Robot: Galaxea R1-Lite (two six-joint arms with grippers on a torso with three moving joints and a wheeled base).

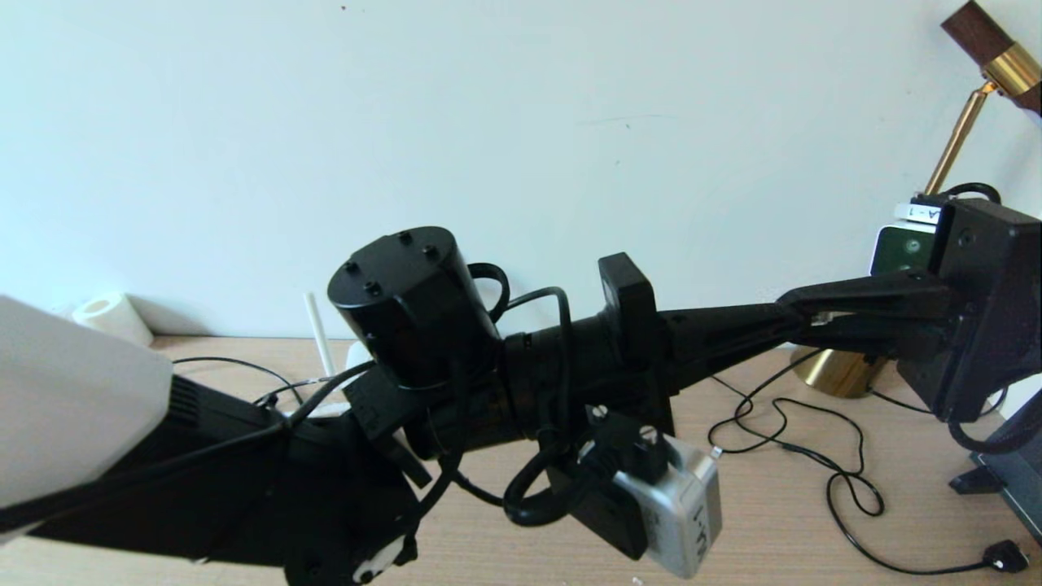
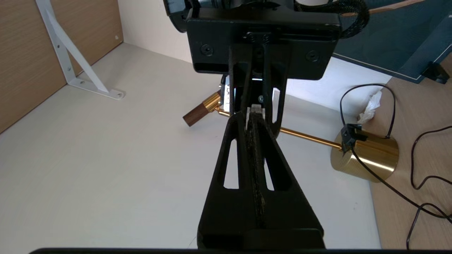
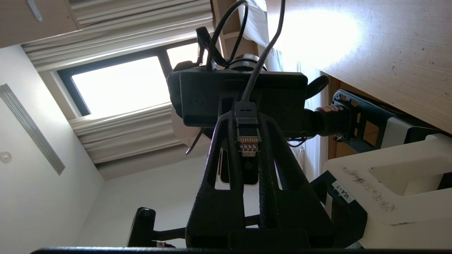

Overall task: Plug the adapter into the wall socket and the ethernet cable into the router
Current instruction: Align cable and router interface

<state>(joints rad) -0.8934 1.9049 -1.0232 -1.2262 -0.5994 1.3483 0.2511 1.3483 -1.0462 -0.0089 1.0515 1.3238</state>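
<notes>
The plug's clear end points back into my right gripper, so my left gripper should open and take the black boot (image 3: 245, 109) before heading for the router.
My two grippers meet tip to tip at the right, above the desk. In the right wrist view my right gripper (image 3: 247, 118) is shut on the ethernet cable's plug (image 3: 247, 141), with its black boot at the fingertips and its clear end pointing back along the fingers. The black cable (image 3: 255, 67) runs away past the left gripper's body. My left gripper (image 2: 255, 116) is shut, with the plug's clear tip (image 2: 255, 110) pinched at its fingertips. Of the router I see only one white antenna (image 1: 319, 334) behind the left arm. The adapter and the wall socket are out of view.
A brass lamp base (image 1: 838, 374) stands on the wooden desk (image 1: 773, 521) below the grippers. A thin black cord (image 1: 814, 456) loops to a black plug (image 1: 1005, 556). A paper roll (image 1: 110, 317) sits at the back left. The wall lies close behind.
</notes>
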